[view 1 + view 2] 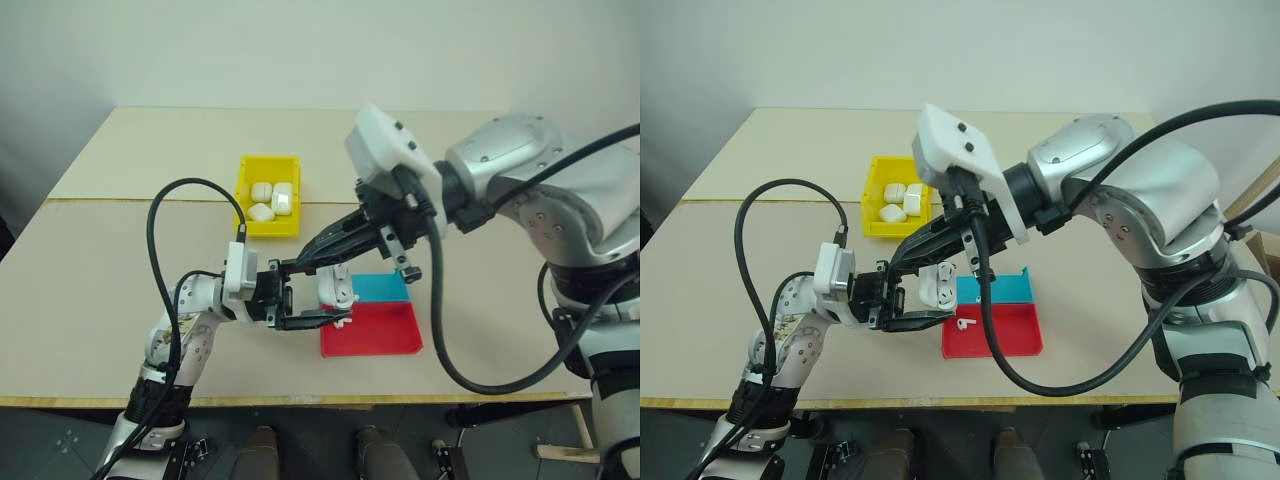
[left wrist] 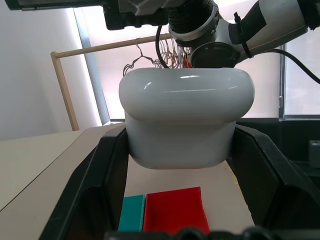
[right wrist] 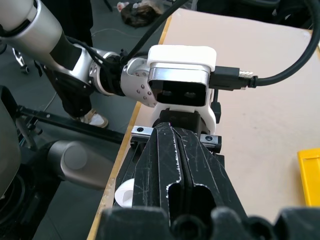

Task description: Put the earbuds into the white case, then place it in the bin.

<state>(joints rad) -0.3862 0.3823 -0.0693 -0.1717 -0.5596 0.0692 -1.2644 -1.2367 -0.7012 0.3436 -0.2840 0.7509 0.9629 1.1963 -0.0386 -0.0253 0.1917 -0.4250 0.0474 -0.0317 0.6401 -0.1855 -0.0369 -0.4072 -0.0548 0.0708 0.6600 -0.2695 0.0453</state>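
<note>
Next, I release the white case in the near end of the yellow bin (image 1: pixel 280 215), next to the other cases, with my left gripper.
My left gripper (image 1: pixel 335 296) is shut on the white case (image 1: pixel 338 284), holding it above the table's near side, just left of the trays. The case (image 2: pixel 185 120) sits between the two black fingers (image 2: pixel 90 200), and its lid looks flipped open. My right gripper (image 1: pixel 300 262) reaches in from the right, angled down, with its fingers shut. Its tips (image 3: pixel 174 132) lie over the base of the left gripper, beside the case (image 3: pixel 125 192). I see nothing between them. One earbud (image 1: pixel 962 323) lies in the red tray (image 1: pixel 1010 335). The yellow bin (image 1: pixel 268 160) stands further back.
Several white cases (image 1: pixel 270 198) lie inside the bin. A blue tray (image 1: pixel 385 288) adjoins the far side of the red tray. The right arm's black cable (image 1: pixel 440 330) loops down over the table's front right. A black cable (image 1: pixel 155 250) arcs over the left arm.
</note>
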